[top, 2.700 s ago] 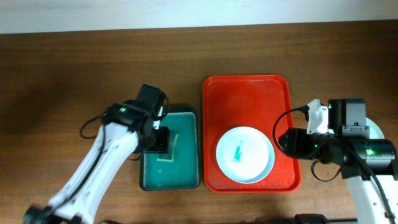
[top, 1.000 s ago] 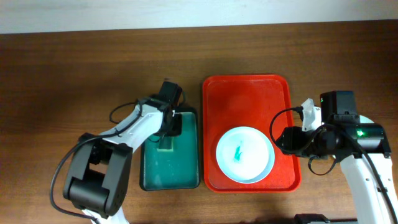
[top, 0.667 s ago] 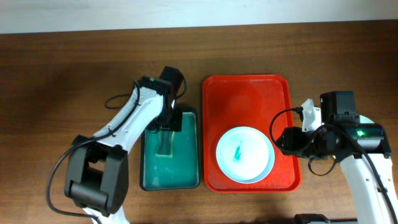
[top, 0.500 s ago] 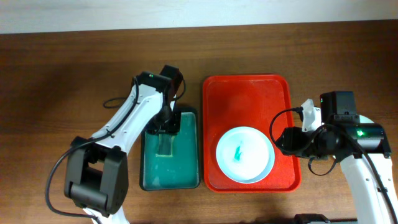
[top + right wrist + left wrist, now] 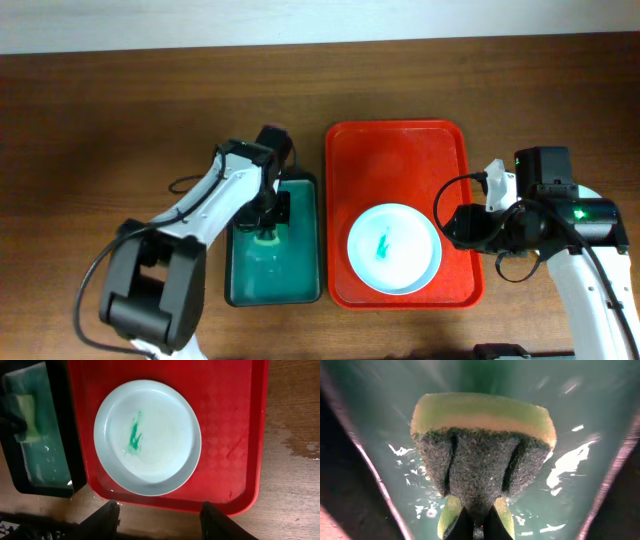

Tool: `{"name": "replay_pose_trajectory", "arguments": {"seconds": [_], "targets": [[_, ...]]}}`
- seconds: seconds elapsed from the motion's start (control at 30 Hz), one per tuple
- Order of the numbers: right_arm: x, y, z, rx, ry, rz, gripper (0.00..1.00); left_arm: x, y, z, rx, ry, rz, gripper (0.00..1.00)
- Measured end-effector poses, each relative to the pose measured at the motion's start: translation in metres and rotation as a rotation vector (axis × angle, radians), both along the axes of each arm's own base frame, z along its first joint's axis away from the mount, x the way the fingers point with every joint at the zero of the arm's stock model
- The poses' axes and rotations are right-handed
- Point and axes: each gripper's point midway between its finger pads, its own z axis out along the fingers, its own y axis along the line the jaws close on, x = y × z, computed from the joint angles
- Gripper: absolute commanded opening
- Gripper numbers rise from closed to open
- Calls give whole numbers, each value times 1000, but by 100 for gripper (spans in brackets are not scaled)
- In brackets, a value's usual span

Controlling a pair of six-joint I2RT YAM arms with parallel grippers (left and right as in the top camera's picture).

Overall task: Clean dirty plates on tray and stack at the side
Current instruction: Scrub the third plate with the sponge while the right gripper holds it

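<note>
I will let go of the yellow sponge with my left gripper on the middle of the teal basin's wet bottom (image 5: 280, 240).
One pale plate (image 5: 393, 248) with a teal-green smear (image 5: 135, 435) at its centre lies in the near half of the red tray (image 5: 400, 160). My left gripper (image 5: 267, 218) reaches down into the teal basin (image 5: 300, 285), shut on a yellow sponge (image 5: 480, 455) with a dark scouring face, pinching it at its near end. In the left wrist view the fingertips (image 5: 492, 522) bite into the sponge. My right gripper (image 5: 162, 517) hovers open over the tray's right rim (image 5: 474, 235), with the plate (image 5: 147, 437) ahead of it and nothing between its fingers.
Water glistens in the dark-rimmed basin (image 5: 65, 425), which sits against the tray's left side. A wet patch (image 5: 300, 445) marks the wooden table beside the tray's right rim in the right wrist view. A pale curved edge (image 5: 598, 200) peeks out behind the right arm.
My left gripper has come down into the basin and shut on the sponge, which is now squeezed. The right arm and the plate have not moved.
</note>
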Motion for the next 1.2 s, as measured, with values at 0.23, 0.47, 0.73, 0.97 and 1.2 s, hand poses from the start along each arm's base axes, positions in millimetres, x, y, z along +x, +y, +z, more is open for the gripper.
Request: {"name": "replay_pose_trajectory", "arguments": {"seconds": [0.23, 0.47, 0.73, 0.97, 1.2], "targets": [[-1, 0, 0, -2, 3, -1, 54, 1, 4, -25, -11, -86, -1, 0], [-8, -21, -33, -87, 168, -171, 54, -7, 7, 9, 11, -34, -2, 0], [2, -14, -127, -56, 262, -123, 50, 6, -69, 82, -136, -217, -173, 0], [4, -6, -173, -12, 354, -90, 4, -41, -211, 41, -397, -162, -448, 0], [8, 2, -173, 41, 308, -81, 4, -51, -227, -21, -341, -83, -462, 0]]}}
